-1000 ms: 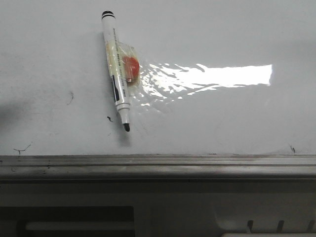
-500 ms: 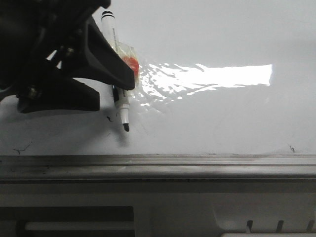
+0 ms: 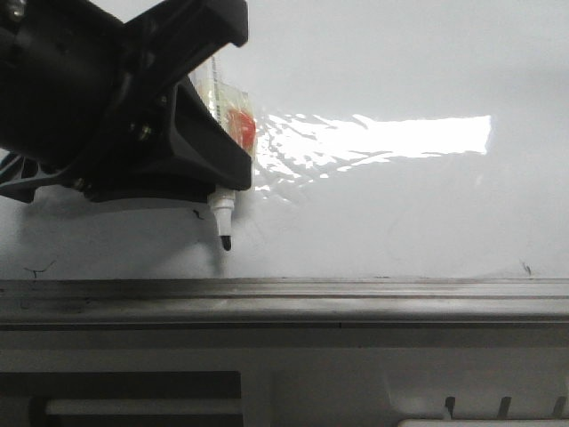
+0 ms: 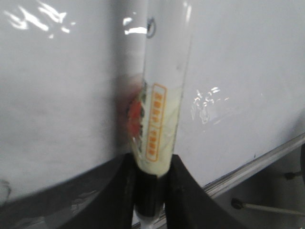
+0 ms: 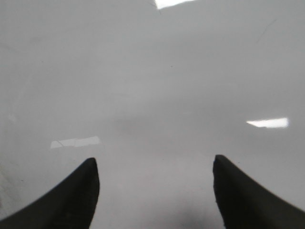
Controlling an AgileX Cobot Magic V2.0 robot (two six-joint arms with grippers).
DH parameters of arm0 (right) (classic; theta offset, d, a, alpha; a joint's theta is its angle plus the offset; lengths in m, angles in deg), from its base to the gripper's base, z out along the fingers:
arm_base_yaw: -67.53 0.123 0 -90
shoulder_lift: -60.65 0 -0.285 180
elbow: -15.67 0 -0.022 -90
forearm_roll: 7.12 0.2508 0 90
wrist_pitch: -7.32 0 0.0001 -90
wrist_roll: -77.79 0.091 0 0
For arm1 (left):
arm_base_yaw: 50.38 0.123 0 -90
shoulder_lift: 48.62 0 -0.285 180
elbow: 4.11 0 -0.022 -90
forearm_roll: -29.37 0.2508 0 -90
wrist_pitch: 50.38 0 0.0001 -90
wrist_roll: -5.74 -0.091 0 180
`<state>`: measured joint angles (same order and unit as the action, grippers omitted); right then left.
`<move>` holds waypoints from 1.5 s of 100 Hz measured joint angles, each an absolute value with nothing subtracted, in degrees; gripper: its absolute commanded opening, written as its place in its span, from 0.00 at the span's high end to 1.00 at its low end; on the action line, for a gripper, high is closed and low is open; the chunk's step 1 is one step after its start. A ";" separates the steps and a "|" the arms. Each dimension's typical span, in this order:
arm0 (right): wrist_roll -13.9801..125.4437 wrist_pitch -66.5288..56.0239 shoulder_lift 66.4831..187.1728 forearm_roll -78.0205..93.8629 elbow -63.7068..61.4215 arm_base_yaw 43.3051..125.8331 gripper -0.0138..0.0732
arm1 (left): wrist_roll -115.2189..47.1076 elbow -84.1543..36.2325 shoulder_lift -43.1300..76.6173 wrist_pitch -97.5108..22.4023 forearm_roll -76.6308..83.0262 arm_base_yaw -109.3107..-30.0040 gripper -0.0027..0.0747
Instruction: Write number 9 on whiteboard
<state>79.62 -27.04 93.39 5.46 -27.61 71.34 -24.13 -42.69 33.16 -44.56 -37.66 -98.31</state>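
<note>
Next, I close my right gripper on the marker's back end (image 3: 211,73), opposite its black tip, because my left gripper is holding the marker lower down.
The whiteboard (image 3: 400,205) is glossy white, with no number 9 to be seen on it. A white marker with a black tip (image 3: 221,215) lies on it, tip toward the grey ledge (image 3: 356,298). Clear tape with a red patch (image 3: 242,124) clings to the marker. My left gripper (image 3: 238,102) covers most of the marker. In the left wrist view my left gripper (image 4: 152,164) has both fingers pressed against the marker's (image 4: 159,109) dark band, shut on it. My right gripper (image 5: 155,162) is open and empty over bare board (image 5: 152,71); it does not show in the front view.
Small black scuffs mark the board at lower left (image 3: 37,269) and lower right (image 3: 526,267). A bright glare patch (image 3: 400,133) lies right of the marker. Grey framework with dark slots (image 3: 133,391) sits below the ledge.
My left gripper came in from the left, moved over the marker and closed round it. The marker's tip shifted slightly toward the ledge.
</note>
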 measured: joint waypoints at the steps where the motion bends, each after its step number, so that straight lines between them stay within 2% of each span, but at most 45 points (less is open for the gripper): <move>1: 79.08 -27.04 93.39 6.13 -27.61 71.34 0.33 | -24.30 -42.69 33.01 -44.40 -37.39 -98.31 0.99; 9: 73.13 -26.94 93.39 11.83 -27.36 71.61 0.33 | -26.96 -42.79 31.54 -41.48 -33.47 -98.20 0.99; 19: 58.73 -29.92 94.21 24.94 -26.09 73.62 0.33 | -33.73 -43.04 27.76 -35.97 -31.08 -98.20 0.99; 38: 28.84 -41.44 99.47 48.48 -23.90 78.67 0.33 | -57.29 -45.49 18.29 -25.77 -31.94 -98.20 0.99; 57: 7.17 -44.73 105.59 60.25 -23.66 83.99 0.33 | -71.56 -47.79 14.59 -19.44 -34.79 -98.20 0.99; 77: -0.87 -41.39 113.54 63.35 -23.66 94.21 0.33 | -74.15 -47.93 14.59 -18.49 -35.40 -98.20 0.99; 95: -3.77 -27.81 121.59 64.51 -23.53 107.24 0.33 | -74.38 -47.93 14.59 -18.49 -35.51 -98.20 0.99; 111: -4.15 -18.92 127.34 66.96 -23.01 114.56 0.33 | -74.60 -47.93 14.59 -18.41 -35.62 -98.20 0.99; 115: -4.15 -18.22 128.38 67.51 -22.72 115.31 0.37 | -74.60 -47.93 14.59 -18.41 -35.74 -98.20 0.99; 119: -4.28 -17.80 129.06 67.92 -22.29 115.89 0.45 | -74.60 -47.93 14.59 -18.41 -35.98 -98.20 0.99; 124: -4.39 -16.99 129.64 68.61 -21.63 116.11 0.58 | -74.60 -47.93 14.59 -18.41 -36.35 -98.20 0.99; 134: -4.47 -15.16 130.00 69.30 -20.70 116.11 0.93 | -74.60 -47.93 14.59 -18.72 -37.23 -98.20 0.99; 143: -5.02 -14.38 130.00 69.27 -20.44 116.36 0.92 | -74.11 -47.93 14.59 -19.68 -37.95 -97.98 0.97; 150: -5.13 -14.34 130.00 69.16 -20.44 116.47 0.92 | -73.48 -48.04 14.59 -19.92 -38.04 -97.98 0.88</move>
